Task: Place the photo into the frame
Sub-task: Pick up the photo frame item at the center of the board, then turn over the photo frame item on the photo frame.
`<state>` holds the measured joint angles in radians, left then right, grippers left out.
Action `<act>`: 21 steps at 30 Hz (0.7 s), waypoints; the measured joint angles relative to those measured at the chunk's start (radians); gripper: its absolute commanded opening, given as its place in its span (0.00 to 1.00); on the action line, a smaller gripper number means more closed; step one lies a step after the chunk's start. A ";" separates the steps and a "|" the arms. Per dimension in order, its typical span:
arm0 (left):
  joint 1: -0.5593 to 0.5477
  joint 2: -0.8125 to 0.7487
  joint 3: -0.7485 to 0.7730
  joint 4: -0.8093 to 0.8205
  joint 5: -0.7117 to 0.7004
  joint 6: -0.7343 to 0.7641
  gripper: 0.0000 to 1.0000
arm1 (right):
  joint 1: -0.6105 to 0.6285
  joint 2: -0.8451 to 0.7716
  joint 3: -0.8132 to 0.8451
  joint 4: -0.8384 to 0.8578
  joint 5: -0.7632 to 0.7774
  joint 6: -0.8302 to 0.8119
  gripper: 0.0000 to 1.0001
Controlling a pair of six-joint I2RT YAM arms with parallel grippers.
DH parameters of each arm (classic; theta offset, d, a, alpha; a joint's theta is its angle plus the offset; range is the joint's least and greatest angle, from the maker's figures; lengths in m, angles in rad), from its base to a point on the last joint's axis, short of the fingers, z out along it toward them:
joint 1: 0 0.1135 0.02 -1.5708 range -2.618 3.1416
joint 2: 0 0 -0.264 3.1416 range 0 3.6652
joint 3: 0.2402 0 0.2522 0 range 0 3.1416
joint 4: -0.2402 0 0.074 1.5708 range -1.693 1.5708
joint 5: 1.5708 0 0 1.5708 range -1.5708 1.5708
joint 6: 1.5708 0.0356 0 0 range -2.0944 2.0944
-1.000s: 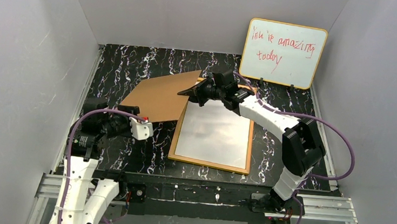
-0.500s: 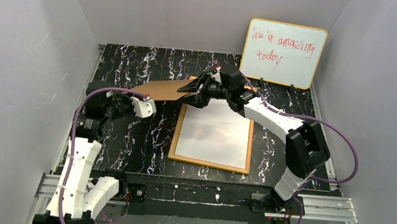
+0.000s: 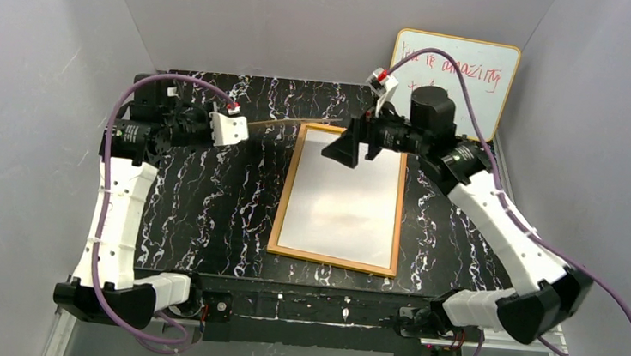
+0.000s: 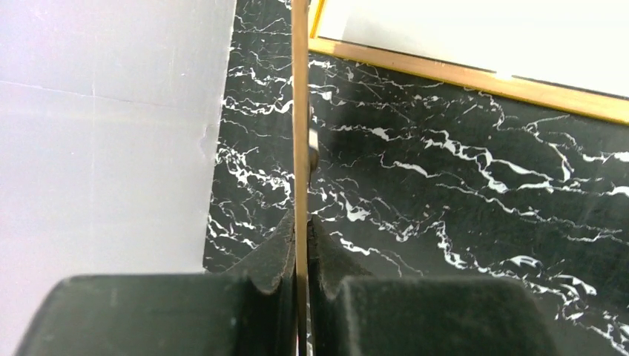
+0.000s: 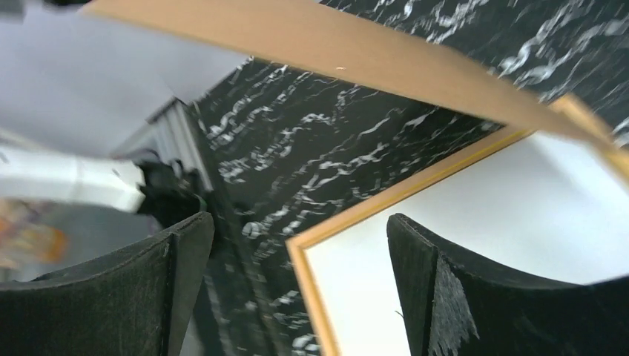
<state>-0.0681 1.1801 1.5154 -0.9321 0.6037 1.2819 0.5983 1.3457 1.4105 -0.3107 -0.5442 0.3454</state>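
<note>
I should next use my right gripper to grab the brown backing board by its free edge [image 3: 339, 121] [image 5: 348, 72], the one opposite my left gripper.
The frame [image 3: 283, 199] lies flat mid-table with its orange-wood rim up. A plain white sheet [image 3: 345, 198] fills its inside and looks like the photo's white back. My left gripper [image 3: 243, 125] is at the back left, shut on the brown backing board [image 3: 300, 122], which hangs edge-on above the table. In the left wrist view the board [image 4: 299, 111] runs straight up between the pads [image 4: 285, 241]. My right gripper [image 3: 345, 146] hovers open over the frame's far end, holding nothing. Its wrist view shows the frame rim [image 5: 371, 204], the white sheet [image 5: 519, 208] and the board [image 5: 356, 48] above.
A yellow-edged whiteboard [image 3: 477, 67] with red writing leans on the back wall, partly behind my right arm. Grey walls close in both sides and the back. The black marble tabletop [image 3: 206, 211] lies bare left of the frame.
My left gripper shut on the backing board and carried it up to the back left, now edge-on. My right gripper let go of the board, opened wide and drew back to the right.
</note>
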 measured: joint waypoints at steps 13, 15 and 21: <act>0.008 0.026 0.090 -0.236 0.032 0.132 0.00 | 0.011 -0.123 -0.160 -0.037 -0.135 -0.661 0.98; 0.008 0.026 0.093 -0.249 0.037 0.140 0.00 | 0.011 -0.107 -0.191 0.007 -0.158 -0.688 0.98; 0.008 0.027 0.098 -0.267 0.041 0.159 0.00 | 0.011 -0.056 -0.296 0.218 -0.200 -0.718 0.92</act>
<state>-0.0601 1.2068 1.6131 -1.1995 0.6449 1.4410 0.6090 1.2900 1.1145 -0.0925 -0.7444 -0.3729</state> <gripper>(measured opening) 0.021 0.960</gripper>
